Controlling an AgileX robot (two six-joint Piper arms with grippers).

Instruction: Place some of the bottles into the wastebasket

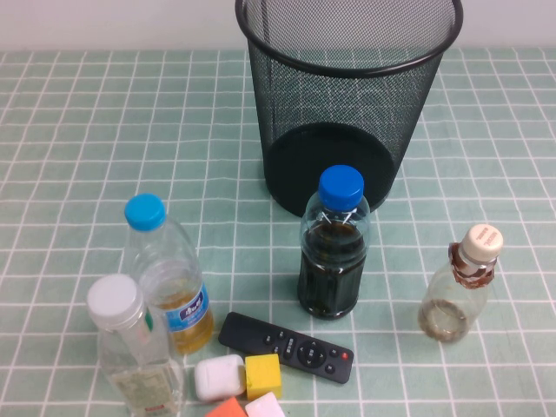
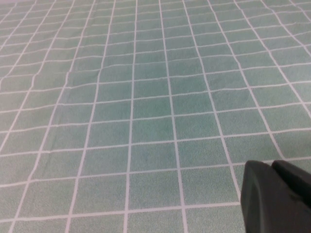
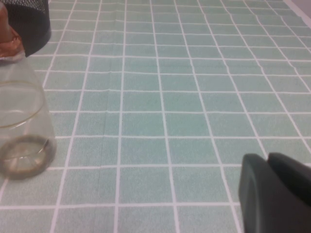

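Next, I close my left gripper on the upper part (image 1: 134, 334) of the bottle with the white cap, just below its cap, next to the bottle of yellow liquid.
The black wire-mesh wastebasket (image 1: 347, 95) stands at the back centre of the table. The white-capped bottle (image 1: 135, 352) with pale liquid stands at the front left. The small bulbous bottle (image 1: 456, 291) with a cream cap and brown neck band stands at the front right. Neither arm shows in the high view. My right gripper (image 3: 267, 158) is shut and empty, low over the cloth, with the small bottle (image 3: 22, 131) and the wastebasket's base (image 3: 29, 19) off to its side. My left gripper (image 2: 271, 165) is shut and empty over bare checked cloth.
A dark-liquid bottle with a blue cap (image 1: 333, 252) stands in front of the wastebasket. A yellow-liquid bottle (image 1: 169, 274) stands beside the white-capped one. A black remote (image 1: 287, 347), a white case (image 1: 218, 377), a yellow block (image 1: 262, 375) and an orange block (image 1: 228, 408) lie at the front.
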